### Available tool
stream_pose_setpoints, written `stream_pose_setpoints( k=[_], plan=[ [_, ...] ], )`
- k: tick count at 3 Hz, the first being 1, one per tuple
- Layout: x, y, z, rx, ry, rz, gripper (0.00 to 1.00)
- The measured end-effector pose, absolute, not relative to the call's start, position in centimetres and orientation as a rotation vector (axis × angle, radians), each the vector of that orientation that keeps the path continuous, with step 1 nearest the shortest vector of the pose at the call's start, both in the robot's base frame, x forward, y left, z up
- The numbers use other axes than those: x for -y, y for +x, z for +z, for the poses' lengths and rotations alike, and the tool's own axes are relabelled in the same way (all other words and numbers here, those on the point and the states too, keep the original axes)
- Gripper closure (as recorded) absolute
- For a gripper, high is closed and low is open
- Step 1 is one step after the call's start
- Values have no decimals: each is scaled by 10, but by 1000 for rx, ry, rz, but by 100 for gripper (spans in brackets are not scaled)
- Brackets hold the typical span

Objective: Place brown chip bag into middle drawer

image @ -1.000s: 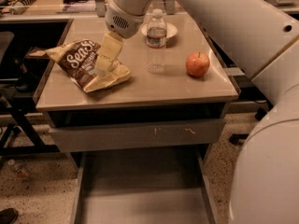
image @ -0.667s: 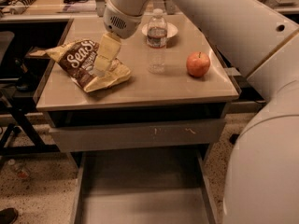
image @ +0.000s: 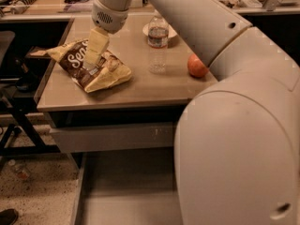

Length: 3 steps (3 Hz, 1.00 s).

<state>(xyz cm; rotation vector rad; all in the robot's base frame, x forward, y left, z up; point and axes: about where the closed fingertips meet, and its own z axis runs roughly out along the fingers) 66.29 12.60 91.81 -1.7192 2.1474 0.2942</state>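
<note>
Next, I close my gripper on the middle of the brown chip bag (image: 98, 60), between its white script and its pale yellow near end.
The brown chip bag (image: 105, 71) lies on the left part of the desk top (image: 140, 88), dark brown with white script and pale yellow ends. My gripper (image: 95, 62) comes down from the white arm over the middle of the bag, covering part of the lettering but not yet touching it. The bag rests flat on the desk. The middle drawer (image: 126, 196) stands pulled out below the desk, with a smooth grey floor and a thin left wall. My arm's large white body hides its right side.
A clear water bottle (image: 158, 46) stands at the desk's back middle in front of a white plate (image: 171, 31). A red apple (image: 197, 65) sits to the right. A shut grey drawer front (image: 112, 137) is under the desk top. Dark chair legs (image: 18, 125) stand at the left.
My gripper has shifted a little to the left over the bag, which has not moved. The arm's white body now fills much more of the right side of the view.
</note>
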Motion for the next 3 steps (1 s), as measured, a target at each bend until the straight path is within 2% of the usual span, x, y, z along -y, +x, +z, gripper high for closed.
stream_pose_setpoints(
  k=[3],
  plan=[
    [-136,704,881,-2240,-1707,322,0]
  ],
)
